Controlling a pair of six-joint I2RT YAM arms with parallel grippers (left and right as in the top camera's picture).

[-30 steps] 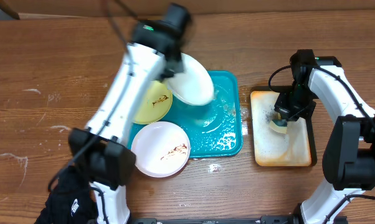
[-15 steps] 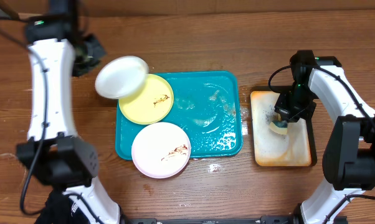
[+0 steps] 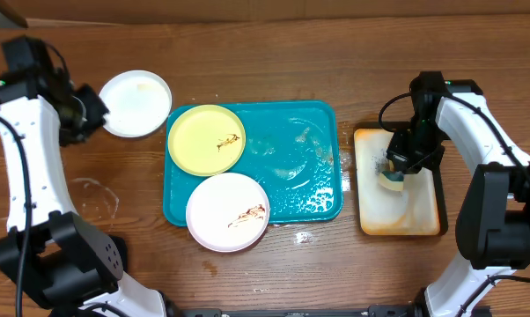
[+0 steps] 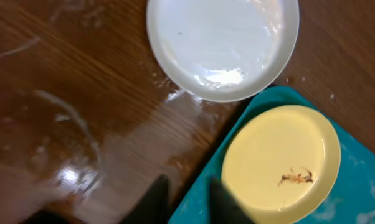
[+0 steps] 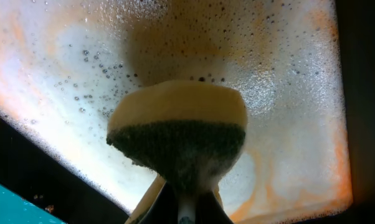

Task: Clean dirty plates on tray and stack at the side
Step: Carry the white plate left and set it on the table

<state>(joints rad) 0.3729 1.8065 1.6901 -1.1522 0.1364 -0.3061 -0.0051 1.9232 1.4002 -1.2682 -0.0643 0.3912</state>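
Next, my left gripper pinches that plate's outer rim [image 3: 113, 129] and drags it farther away, as the clean white plate is close against the corner of the teal tray.
A clean white plate [image 3: 136, 103] lies on the table left of the teal tray [image 3: 305, 180]; it also shows in the left wrist view [image 4: 223, 43]. My left gripper [image 3: 96, 111] is open and empty, just left of that plate; its fingers [image 4: 187, 200] are blurred. A pale yellow-green plate [image 3: 206, 139] [image 4: 281, 165] with a brown smear lies in the tray's back left. A white plate [image 3: 228, 211] with a brown smear overhangs the tray's front left corner. My right gripper [image 3: 395, 169] is shut on a yellow-and-green sponge [image 5: 178, 134].
A smaller cream tray [image 3: 419, 216], soapy and orange-stained [image 5: 287, 93], stands right of the teal tray under the sponge. The teal tray's right half [image 3: 309, 150] is wet with suds. Wet streaks [image 4: 63, 118] mark the table at the left.
My left arm swung left with the white plate, off the teal tray, set it on the table and let go. The right arm and sponge have not moved.
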